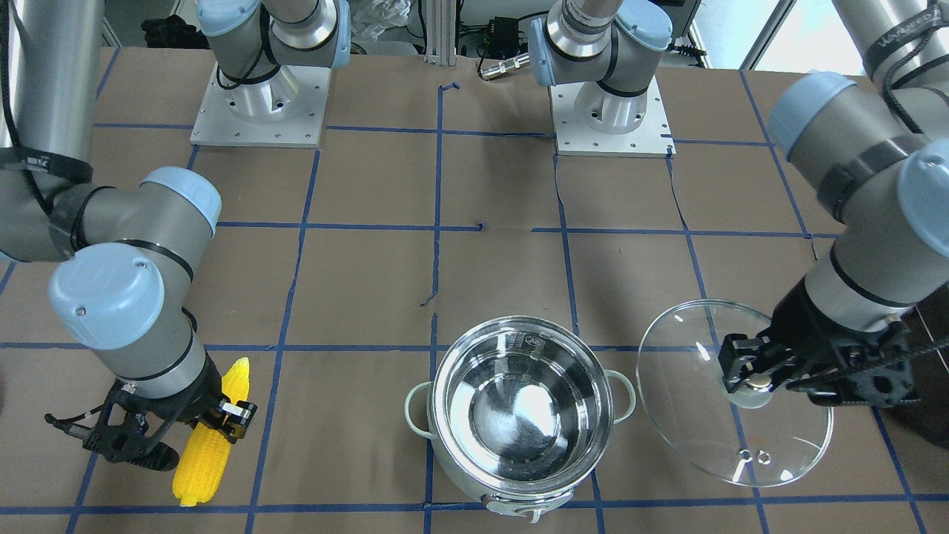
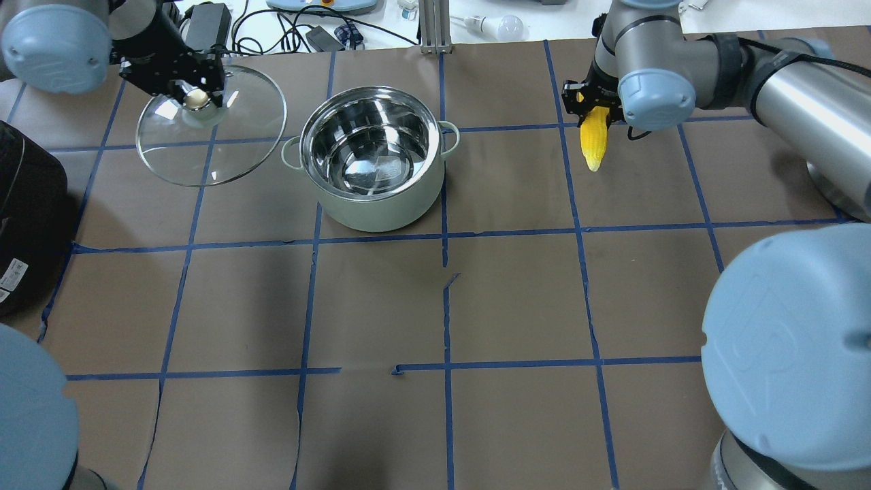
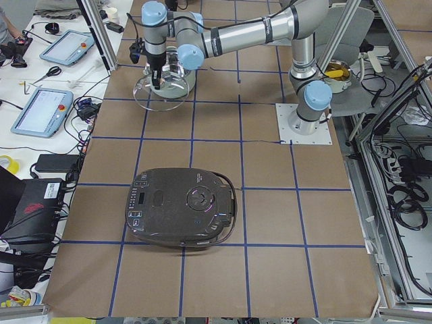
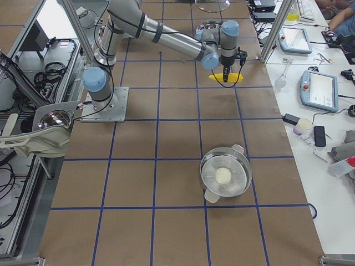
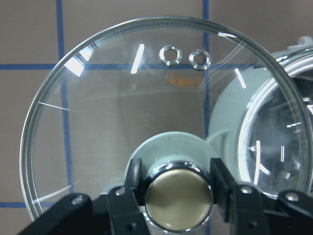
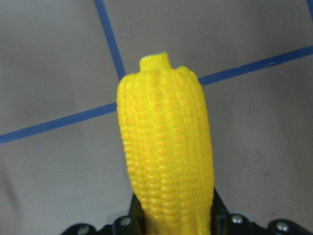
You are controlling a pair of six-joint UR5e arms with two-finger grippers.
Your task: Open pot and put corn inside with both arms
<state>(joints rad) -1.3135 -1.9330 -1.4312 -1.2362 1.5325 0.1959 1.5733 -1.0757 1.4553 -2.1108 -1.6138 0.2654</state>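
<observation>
The robot's left gripper needs to set the clear glass lid down on the table (image 1: 731,372) (image 5: 71,172) between the pot and the black appliance. The lid is now held beside the pot.
The pot (image 1: 436,404) stands open, its shiny inside bare; it also shows in the overhead view (image 2: 381,207). My left gripper (image 1: 756,378) is shut on the metallic knob (image 5: 178,196) of the clear glass lid (image 1: 697,415). It holds the lid beside the pot, on the pot's left in the overhead view (image 2: 204,156). My right gripper (image 1: 211,426) is shut on the yellow corn (image 1: 204,456), low over the table and well to the pot's right in the overhead view (image 2: 594,143). In the right wrist view the corn (image 6: 166,152) sticks out between the fingers. I cannot tell whether it touches the table.
A large black appliance (image 3: 182,206) sits on the robot's left end of the table. A second steel pot (image 4: 224,176) with a white lump inside sits at the right end. The two arm bases (image 1: 259,104) stand behind the pot. Blue tape lines grid the brown table.
</observation>
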